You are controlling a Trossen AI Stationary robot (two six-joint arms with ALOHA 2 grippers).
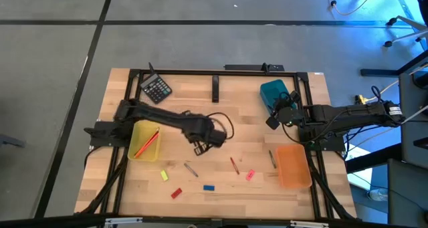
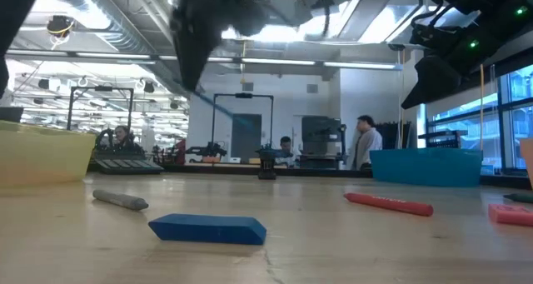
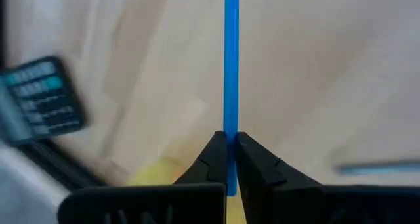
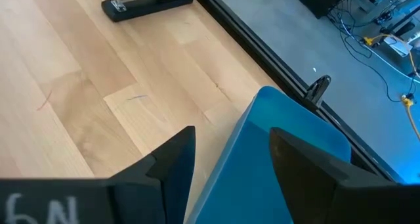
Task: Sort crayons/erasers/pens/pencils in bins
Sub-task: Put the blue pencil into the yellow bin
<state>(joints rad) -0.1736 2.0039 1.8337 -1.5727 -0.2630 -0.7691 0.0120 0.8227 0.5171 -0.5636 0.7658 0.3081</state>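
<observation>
The robot's left gripper needs to release the blue stick in the yellow bin [image 1: 140,139] next to the red and orange sticks.
My left gripper [image 3: 231,144] is above the table's middle [image 1: 199,148], right of the yellow bin [image 1: 145,140], and is shut on a thin blue stick [image 3: 231,60]. The yellow bin holds red and orange sticks [image 1: 147,142]. My right gripper [image 4: 239,161] is open over the near-left rim of the teal bin [image 1: 274,92], touching nothing. The orange bin [image 1: 293,164] stands at the right. The yellow [image 1: 164,176], red [image 1: 176,193], blue [image 1: 208,187] and pink [image 1: 251,175] erasers lie flat on the near part of the table. My left gripper pinches the blue stick near one end [image 3: 231,133] between its two fingertips [image 3: 213,152]. The stick runs out to one side of the fingers, crosswise to them. It is lifted clear of the table, and in the low view it slants in the air [image 2: 223,111].
A grey pen [image 1: 190,168], a red crayon [image 1: 234,164] and a green pencil [image 1: 272,158] lie on the near table. A black calculator [image 1: 156,88] sits at the far left, and a black bar [image 1: 216,87] lies at the far middle. People stand in the room behind.
</observation>
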